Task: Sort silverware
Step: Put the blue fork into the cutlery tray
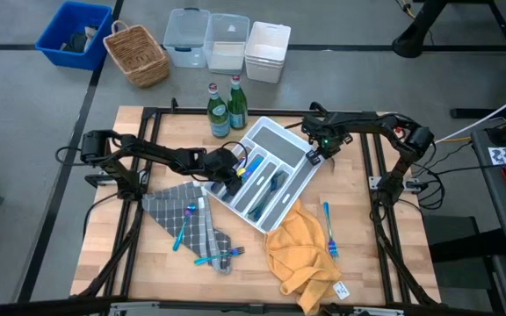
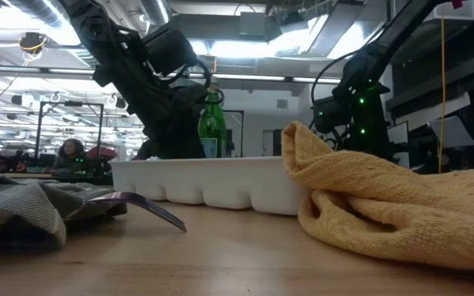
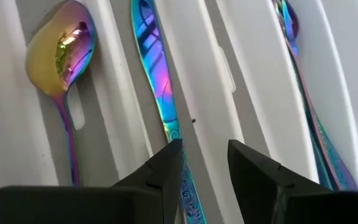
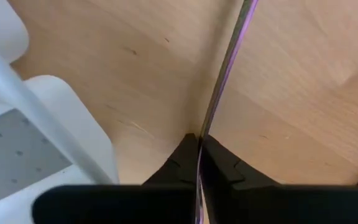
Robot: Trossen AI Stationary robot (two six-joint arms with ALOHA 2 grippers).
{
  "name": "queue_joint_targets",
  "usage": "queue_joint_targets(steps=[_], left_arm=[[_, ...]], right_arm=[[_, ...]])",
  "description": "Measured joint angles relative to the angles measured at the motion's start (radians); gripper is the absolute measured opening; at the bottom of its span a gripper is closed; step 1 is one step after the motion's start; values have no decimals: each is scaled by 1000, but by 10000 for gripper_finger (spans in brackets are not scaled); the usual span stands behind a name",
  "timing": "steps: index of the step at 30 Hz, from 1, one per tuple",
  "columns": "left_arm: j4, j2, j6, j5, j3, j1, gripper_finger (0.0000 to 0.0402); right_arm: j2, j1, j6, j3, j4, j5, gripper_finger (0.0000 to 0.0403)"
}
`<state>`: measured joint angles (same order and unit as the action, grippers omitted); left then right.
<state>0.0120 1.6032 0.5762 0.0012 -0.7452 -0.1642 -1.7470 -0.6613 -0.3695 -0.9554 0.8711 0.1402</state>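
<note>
Next, I will move my left gripper to the blue fork in the middle of the grey cloth and grab the fork's handle [image 1: 185, 223] near its tines.
A white divided tray [image 1: 275, 175] sits mid-table and holds several blue and iridescent utensils [image 1: 262, 189]. My left gripper [image 3: 204, 167] is open just above the tray's left end, with a spoon [image 3: 61, 50] and a slim utensil handle [image 3: 157, 74] lying in the slots below it. My right gripper [image 4: 199, 146] is shut on a thin iridescent utensil [image 4: 229, 56] over the wood beside the tray's far right corner [image 1: 310, 145]. Loose teal and blue utensils lie on the grey cloth [image 1: 185, 224], at its near end [image 1: 218, 257], and on the table [image 1: 328, 230]. My right gripper pinches the thin utensil at its free fingertips [image 4: 199, 155]. The utensil shows edge-on and runs straight out ahead of the fingers, in line with them. It is held clear above the wooden table; which end is gripped is hidden by the fingers.
Two green bottles [image 1: 224, 107] stand just beyond the tray's far left corner. A yellow cloth [image 1: 301, 254] lies bunched at the tray's near right, and a grey cloth [image 1: 183, 215] at its near left. Bins and a basket [image 1: 136, 54] sit on the floor beyond the table.
</note>
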Motion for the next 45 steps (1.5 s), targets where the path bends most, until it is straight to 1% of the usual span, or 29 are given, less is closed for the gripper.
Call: queue_joint_targets(steps=[3,6,9,12,16,21,24,27,30,35,39,45], left_arm=[[0,-13,0,23,0,0,117],[-1,-37,0,28,0,0,117],[1,-65,-9,29,0,0,117],[0,-96,-23,28,0,0,117],[-4,-141,-32,29,0,0,117],[-36,-215,-53,63,-1,9,117],[-117,-273,-39,94,-1,19,117],[-218,-334,-8,110,-1,36,117],[-315,-389,18,111,-1,59,117],[-443,-457,63,111,-1,100,117],[-501,-487,80,111,-1,131,117],[-529,-490,82,111,-1,167,117]], right_arm=[[2,0,5,-7,11,-1,12],[4,0,40,-27,87,6,8],[31,0,77,-74,125,14,6],[53,1,99,-111,202,33,6],[100,1,148,-179,256,32,5],[157,34,236,-264,268,-37,4],[167,83,303,-319,268,-94,4],[168,147,374,-376,262,-120,4],[168,223,469,-407,202,-141,3],[168,355,688,-418,95,-175,6],[159,449,868,-418,36,-177,7],[159,565,1151,-412,-16,-176,8]])
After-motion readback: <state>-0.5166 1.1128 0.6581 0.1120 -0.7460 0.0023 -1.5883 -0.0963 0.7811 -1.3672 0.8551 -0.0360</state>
